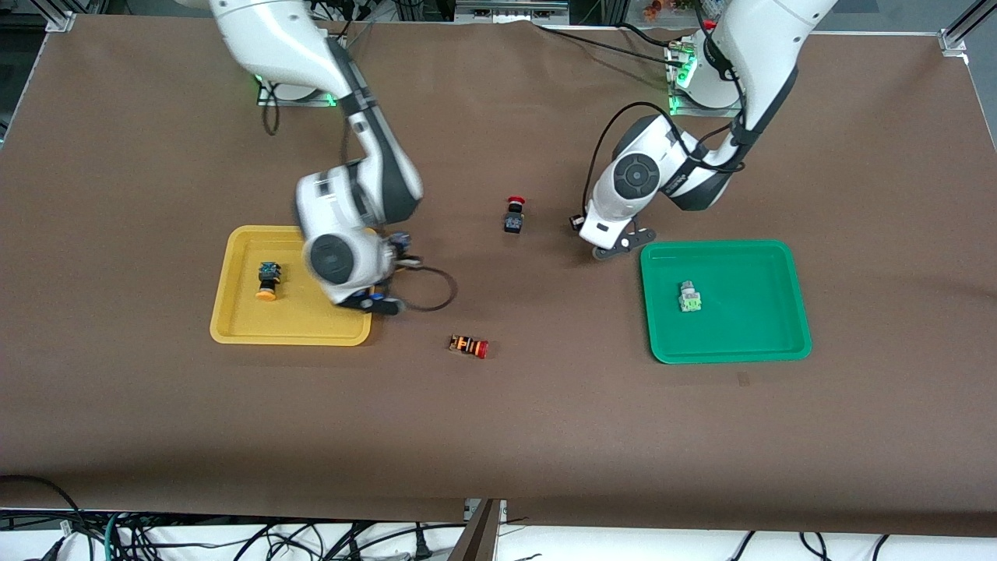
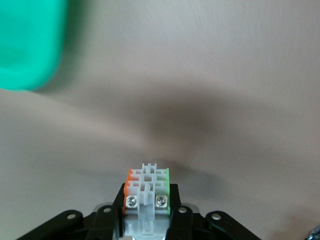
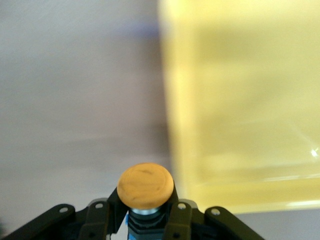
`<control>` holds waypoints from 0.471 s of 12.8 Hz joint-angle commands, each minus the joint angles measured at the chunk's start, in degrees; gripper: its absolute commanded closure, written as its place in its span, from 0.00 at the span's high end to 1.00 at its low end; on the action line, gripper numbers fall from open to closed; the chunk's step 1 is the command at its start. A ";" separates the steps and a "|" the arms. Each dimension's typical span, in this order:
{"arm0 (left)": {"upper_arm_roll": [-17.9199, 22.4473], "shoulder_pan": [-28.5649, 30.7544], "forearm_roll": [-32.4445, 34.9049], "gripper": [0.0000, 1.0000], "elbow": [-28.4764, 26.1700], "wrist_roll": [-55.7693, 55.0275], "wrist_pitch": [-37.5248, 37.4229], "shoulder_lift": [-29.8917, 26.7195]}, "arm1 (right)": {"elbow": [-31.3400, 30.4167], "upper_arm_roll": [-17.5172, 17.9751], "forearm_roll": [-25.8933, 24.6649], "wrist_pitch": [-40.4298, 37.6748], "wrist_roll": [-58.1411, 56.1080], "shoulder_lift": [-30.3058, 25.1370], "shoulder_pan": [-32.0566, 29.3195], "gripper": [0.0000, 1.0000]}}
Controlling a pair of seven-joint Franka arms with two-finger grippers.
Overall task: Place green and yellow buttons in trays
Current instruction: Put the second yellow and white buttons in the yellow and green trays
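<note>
My left gripper should release the whitish-grey button near the green tray's middle (image 1: 716,295), beside the pale green button.
My right gripper (image 1: 379,302) (image 3: 145,206) is shut on a dark button with a round orange-yellow cap (image 3: 145,186), over the table just beside the yellow tray (image 1: 311,323) (image 3: 240,125). A second yellow-capped button (image 1: 267,281) lies in that tray. My left gripper (image 1: 615,248) (image 2: 147,202) is shut on a whitish-grey button with green and orange sides (image 2: 147,187), over the table by a corner of the green tray (image 1: 740,327) (image 2: 25,45). Another pale green button (image 1: 689,297) lies in the green tray. Both held things are hidden in the front view.
A black switch with a red cap (image 1: 514,214) stands mid-table between the arms. An orange-striped switch with a red cap (image 1: 469,346) lies nearer the front camera. A black cable loop (image 1: 436,290) hangs by the right gripper.
</note>
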 commanded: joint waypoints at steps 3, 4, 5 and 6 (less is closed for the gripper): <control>-0.13 10.78 1.51 0.00 17.30 13.62 -26.33 -1.35 | -0.58 -1.96 -1.36 0.87 -11.84 4.00 -5.61 0.99; 0.21 14.81 1.59 0.00 17.75 19.33 -26.18 -1.35 | -0.15 -1.88 -1.36 0.79 -12.37 3.83 -6.75 1.00; 0.31 18.33 3.25 0.00 17.76 24.52 -25.13 -1.01 | 0.47 -2.05 -1.10 0.53 -13.94 3.22 -7.02 1.00; 0.31 21.76 5.53 0.00 17.67 29.45 -21.90 0.91 | 2.48 -2.66 -1.09 -0.08 -15.09 2.09 -7.46 1.00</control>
